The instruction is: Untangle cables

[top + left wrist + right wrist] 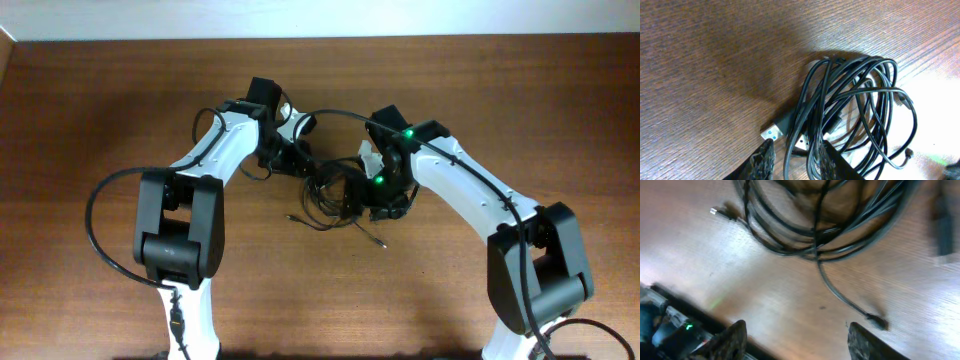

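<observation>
I will open my left gripper, as several strands of cable run together between its fingers, and take just the top piece of cable (pixel 821 107) with it while my right gripper holds the coil.
The cables (pixel 330 195) are thin black cords in a tangled coil on the wooden table between my two arms. My left gripper (pixel 300 165) is at the coil's left edge. In the left wrist view the left gripper (pixel 796 150) is open, with a few strands of the cables (pixel 850 100) running between its fingers and a silver-tipped USB plug (pixel 771 133) just beyond the left fingertip. My right gripper (pixel 385 210) is at the coil's right side. In the right wrist view the right gripper (pixel 797 335) is wide open and empty, the cables (pixel 815 235) lie ahead of it, and a small plug end (pixel 877 321) lies by its right finger.
Two loose plug ends (pixel 291 216) (pixel 380 242) trail out of the coil toward the front. A thicker black arm cable (pixel 95 220) loops out at the left arm's base. The table's far edge (pixel 320 38) meets a white wall.
</observation>
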Motion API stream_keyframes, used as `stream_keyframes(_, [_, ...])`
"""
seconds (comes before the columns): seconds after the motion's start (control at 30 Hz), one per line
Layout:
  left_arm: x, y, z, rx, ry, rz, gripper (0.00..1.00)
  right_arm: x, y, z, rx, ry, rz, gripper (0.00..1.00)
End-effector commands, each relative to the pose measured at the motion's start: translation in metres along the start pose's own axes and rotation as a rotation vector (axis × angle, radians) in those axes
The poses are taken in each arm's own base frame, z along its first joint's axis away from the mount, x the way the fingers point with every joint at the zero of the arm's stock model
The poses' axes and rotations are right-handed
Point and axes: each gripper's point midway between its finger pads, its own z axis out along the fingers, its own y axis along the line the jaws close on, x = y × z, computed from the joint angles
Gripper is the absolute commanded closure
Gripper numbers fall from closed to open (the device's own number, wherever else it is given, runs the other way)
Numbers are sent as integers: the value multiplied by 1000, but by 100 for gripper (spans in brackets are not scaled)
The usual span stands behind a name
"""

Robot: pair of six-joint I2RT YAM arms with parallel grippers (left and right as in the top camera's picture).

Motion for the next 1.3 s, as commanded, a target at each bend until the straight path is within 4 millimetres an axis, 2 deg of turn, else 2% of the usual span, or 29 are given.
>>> stream_keyframes(0.0, [-6,-4,-7,-5,-22,6,69,-28,-45,-17,252,-142,-16,34])
stream_keyframes(0.07, [-6,-4,-7,-4,-22,6,69,-55,-64,-27,335,-254,-7,35])
stream_keyframes(0.13, [-7,-6,-6,3,-22,7,68,-74,-68,-33,324,-329,-5,36])
stream_keyframes(0.2, [-7,-12,-6,33,-24,16,61,-85,-70,-35,315,-366,-1,43])
stream_keyframes(0.23, [-8,-17,-5,50,-26,39,57,-87,-71,-32,315,-367,-2,44])
stream_keyframes(0.37, [-8,-17,-4,50,-25,39,57,-92,-73,-23,314,-363,-3,51])
stream_keyframes(0.57, [-8,-17,-4,46,-25,39,66,-97,-80,1,314,-331,-3,51])
stream_keyframes(0.67, [-8,-20,-3,47,-24,49,70,-101,-74,10,293,-335,-21,50])
stream_keyframes(0.9, [-4,-21,12,-107,13,103,66,-102,-72,20,292,-329,-34,50])
stream_keyframes(0.93, [-5,-21,12,-112,13,105,67,-103,-72,20,292,-329,-34,50])
stream_keyframes(1.13, [-6,-21,12,-112,7,81,98,-106,-66,21,262,-339,-44,50])
stream_keyframes(1.27, [-6,-21,12,-113,5,49,100,-107,-65,21,260,-344,-45,44])
